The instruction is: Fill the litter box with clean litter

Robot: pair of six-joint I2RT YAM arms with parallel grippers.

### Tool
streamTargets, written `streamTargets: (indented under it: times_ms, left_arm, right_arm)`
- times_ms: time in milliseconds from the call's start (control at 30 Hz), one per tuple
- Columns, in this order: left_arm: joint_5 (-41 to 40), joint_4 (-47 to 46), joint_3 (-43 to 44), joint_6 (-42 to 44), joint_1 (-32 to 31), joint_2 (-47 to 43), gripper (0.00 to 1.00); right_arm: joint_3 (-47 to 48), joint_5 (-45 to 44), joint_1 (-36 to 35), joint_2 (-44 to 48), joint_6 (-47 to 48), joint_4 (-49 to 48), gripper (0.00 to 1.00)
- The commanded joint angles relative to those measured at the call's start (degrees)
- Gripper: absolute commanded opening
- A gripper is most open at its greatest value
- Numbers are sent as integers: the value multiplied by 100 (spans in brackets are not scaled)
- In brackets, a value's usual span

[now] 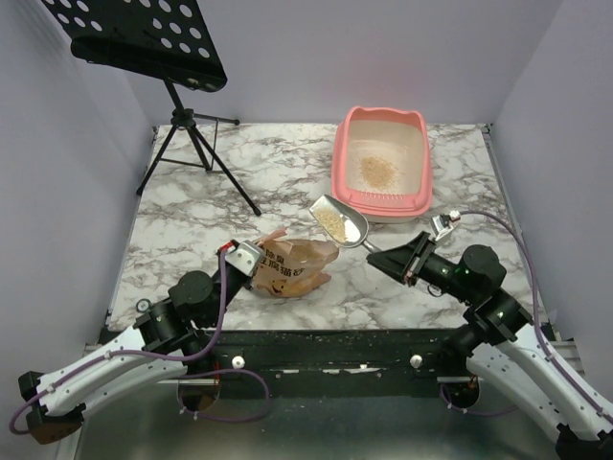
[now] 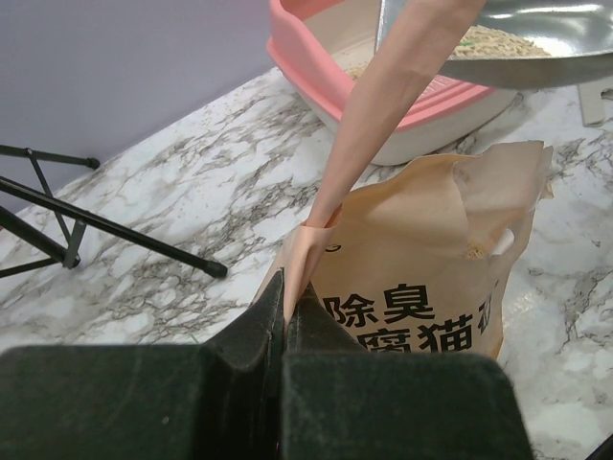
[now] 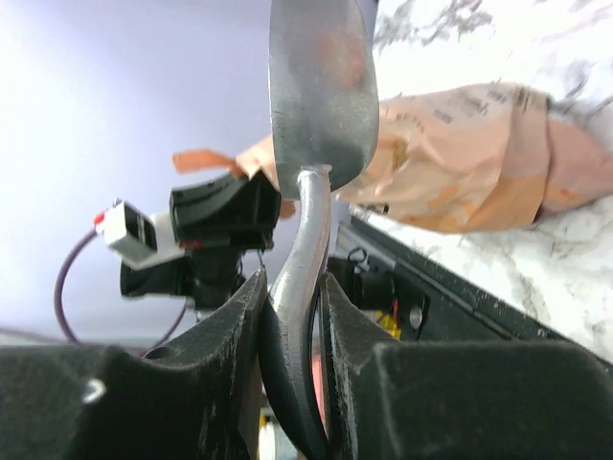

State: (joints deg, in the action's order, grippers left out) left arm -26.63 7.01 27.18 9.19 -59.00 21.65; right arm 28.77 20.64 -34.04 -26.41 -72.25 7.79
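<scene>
My right gripper is to put the grey metal scoop, now in the air by the box's near rim, down on the marble table [image 1: 349, 241] between the litter bag and the pink litter box.
The pink litter box [image 1: 344, 144] stands at the back right of the table with a small pile of clean litter [image 1: 376, 171] inside; its rim also shows in the left wrist view [image 2: 297, 57]. My right gripper [image 1: 410, 261] is shut on the handle of a grey metal scoop [image 1: 341, 222] that holds tan granules, in the air between the bag and the box's near rim. In the right wrist view the handle [image 3: 305, 268] sits between the fingers. My left gripper [image 1: 241, 257] is shut on the pink handle strip [image 2: 383, 115] of the orange-tan litter bag [image 1: 292, 264].
A black music stand on a tripod [image 1: 196, 144] occupies the back left. The marble table top [image 1: 239, 192] ends at a black front rail. Walls enclose the sides and back.
</scene>
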Motion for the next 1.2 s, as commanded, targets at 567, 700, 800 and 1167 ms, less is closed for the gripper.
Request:
streamTargets:
  times_ms: [567,700,800,1167]
  left_arm:
    - [-184,-322,103,-31,-15,-433,0]
    - [-149,-331,112,-31,-15,-399,0]
    - [-114,-323,130,-40,-15,-363,0]
    - [18,-270,174,-102,-6,-284,0]
  right_arm:
    - [1526,-3101,1144,-2543,861,-1640,1]
    - [1763,-2795,1628,-3070,1431,-1579,1]
    - [2070,-2583,1839,-3562,1967,-1263,1]
    - [3932,-2662,1928,-5109,4401,1038,1]
